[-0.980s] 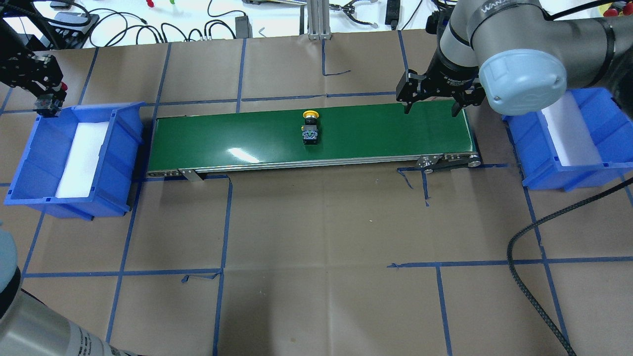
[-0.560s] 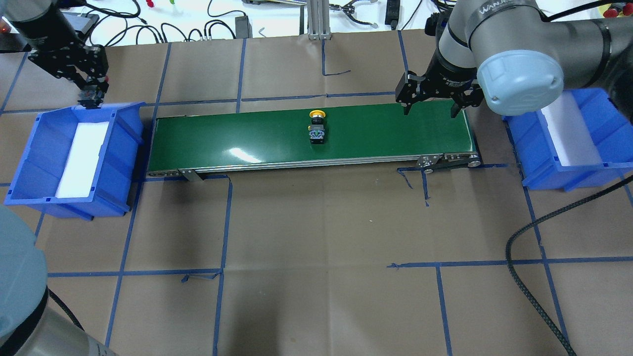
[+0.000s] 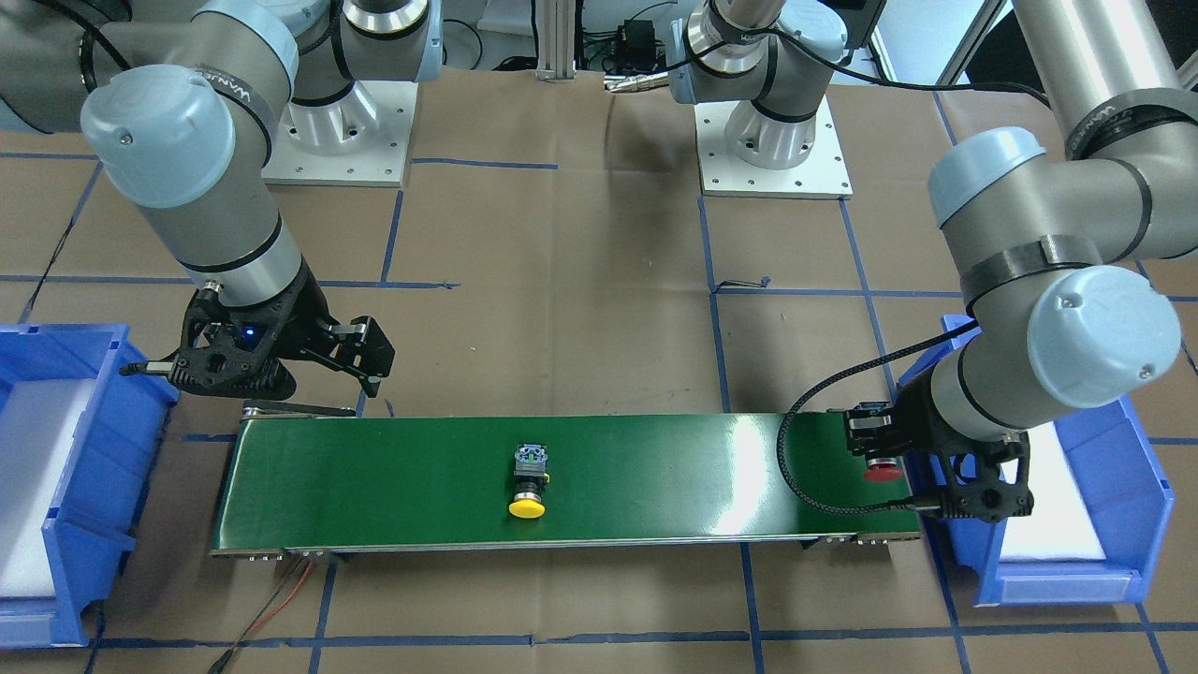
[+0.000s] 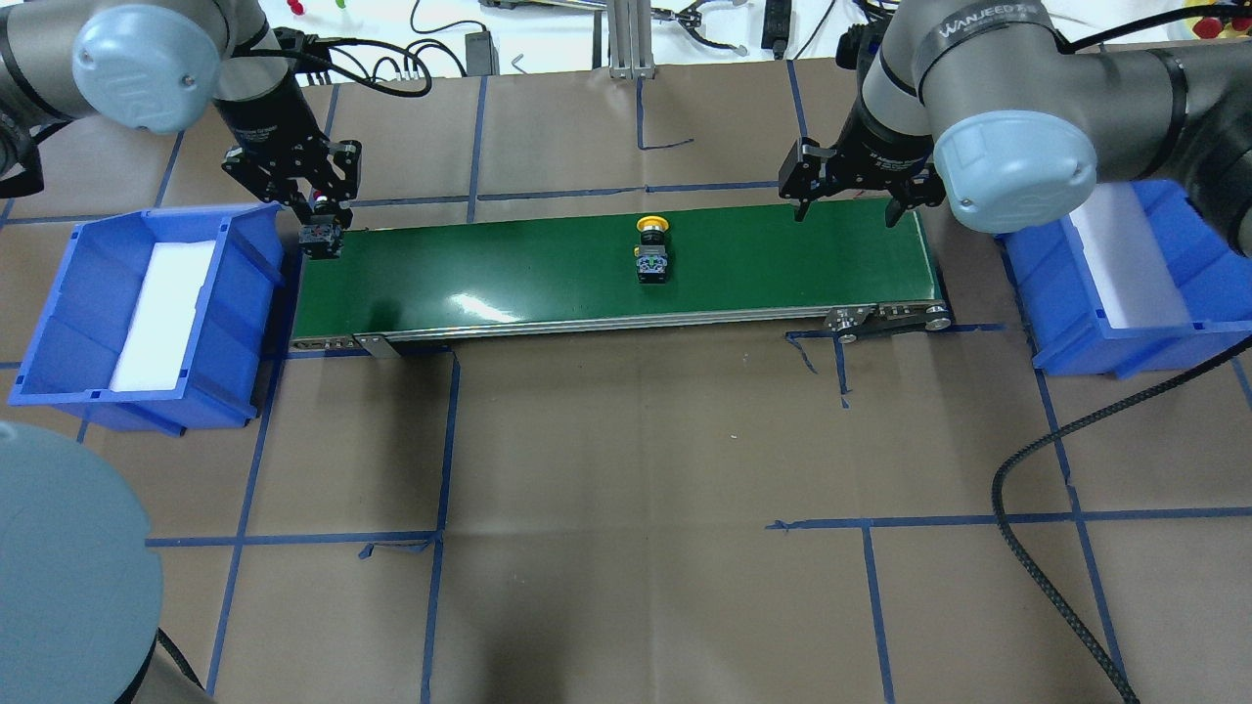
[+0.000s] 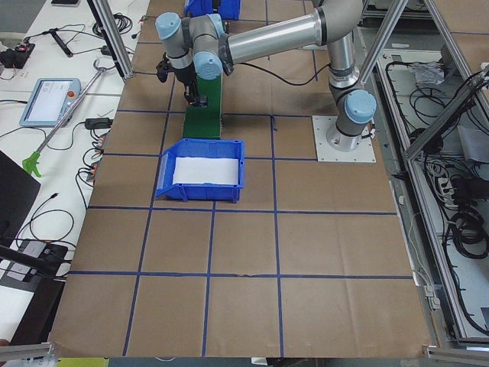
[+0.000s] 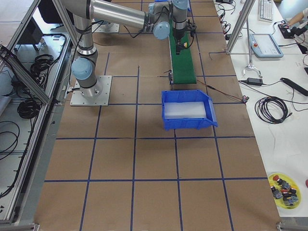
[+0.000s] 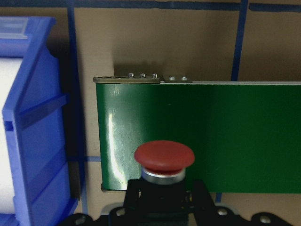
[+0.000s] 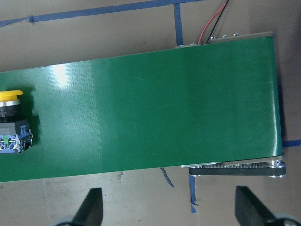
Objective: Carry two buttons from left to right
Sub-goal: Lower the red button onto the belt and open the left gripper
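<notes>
The robot's left gripper needs to release the red button on the green belt's surface, just in from its metal end plate (image 3: 856, 476) (image 7: 157, 140).
My left gripper (image 4: 320, 223) is shut on the red button (image 4: 321, 239) and holds it over the left end of the green conveyor belt (image 4: 489, 279). The left wrist view shows its red cap (image 7: 164, 157) above the belt's end. The yellow button (image 4: 652, 250) lies on its side at the middle of the belt, and also shows in the front view (image 3: 529, 479) and at the left edge of the right wrist view (image 8: 11, 123). My right gripper (image 4: 846, 210) is open and empty, above the far edge of the belt's right end.
A blue bin (image 4: 59, 303) with a white foam liner stands just left of the belt, close to my left gripper. A matching blue bin (image 4: 1174, 337) stands to the right of the belt. Cables and tools lie beyond the table's far edge.
My left gripper has carried the red button rightward from the left bin's far corner to the belt's left end. The yellow button has moved a little to the right on the belt. The right gripper has barely moved.
</notes>
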Controlling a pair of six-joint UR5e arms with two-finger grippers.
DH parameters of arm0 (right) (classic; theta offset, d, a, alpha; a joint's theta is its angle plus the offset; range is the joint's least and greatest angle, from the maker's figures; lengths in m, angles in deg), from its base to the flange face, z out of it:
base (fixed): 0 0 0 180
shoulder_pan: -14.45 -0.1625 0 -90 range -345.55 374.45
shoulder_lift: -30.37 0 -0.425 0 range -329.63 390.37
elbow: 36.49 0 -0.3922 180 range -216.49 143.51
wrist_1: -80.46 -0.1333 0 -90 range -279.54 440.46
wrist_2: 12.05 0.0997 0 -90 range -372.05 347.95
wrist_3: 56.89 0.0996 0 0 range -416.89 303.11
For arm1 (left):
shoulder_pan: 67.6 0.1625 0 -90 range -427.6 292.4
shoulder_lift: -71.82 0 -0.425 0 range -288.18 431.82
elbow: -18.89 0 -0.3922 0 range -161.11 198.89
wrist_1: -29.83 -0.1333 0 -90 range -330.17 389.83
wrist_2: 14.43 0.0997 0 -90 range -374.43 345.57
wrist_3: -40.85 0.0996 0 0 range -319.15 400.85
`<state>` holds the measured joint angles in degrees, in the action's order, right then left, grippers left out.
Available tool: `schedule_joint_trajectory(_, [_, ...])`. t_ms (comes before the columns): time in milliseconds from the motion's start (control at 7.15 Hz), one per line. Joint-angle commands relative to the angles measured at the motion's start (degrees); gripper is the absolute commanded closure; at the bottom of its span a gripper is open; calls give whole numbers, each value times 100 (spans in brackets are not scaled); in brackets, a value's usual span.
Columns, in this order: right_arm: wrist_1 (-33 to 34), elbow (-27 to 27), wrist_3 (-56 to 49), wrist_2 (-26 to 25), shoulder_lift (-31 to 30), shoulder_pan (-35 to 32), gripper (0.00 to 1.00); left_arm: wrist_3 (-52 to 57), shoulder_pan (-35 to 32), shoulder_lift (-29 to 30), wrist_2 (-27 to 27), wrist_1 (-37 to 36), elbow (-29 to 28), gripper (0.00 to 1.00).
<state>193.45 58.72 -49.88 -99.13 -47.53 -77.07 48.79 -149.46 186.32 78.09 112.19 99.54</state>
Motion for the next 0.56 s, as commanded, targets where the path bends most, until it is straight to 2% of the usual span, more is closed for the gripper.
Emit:
schedule_joint_trajectory(0, [204,6,-7,7,143,12,0,339,47,-15,3,-1016,765,100])
schedule_joint_trajectory(420, [249,24,2,7,134,3,0,515,82,20,29,-1792,1242,100])
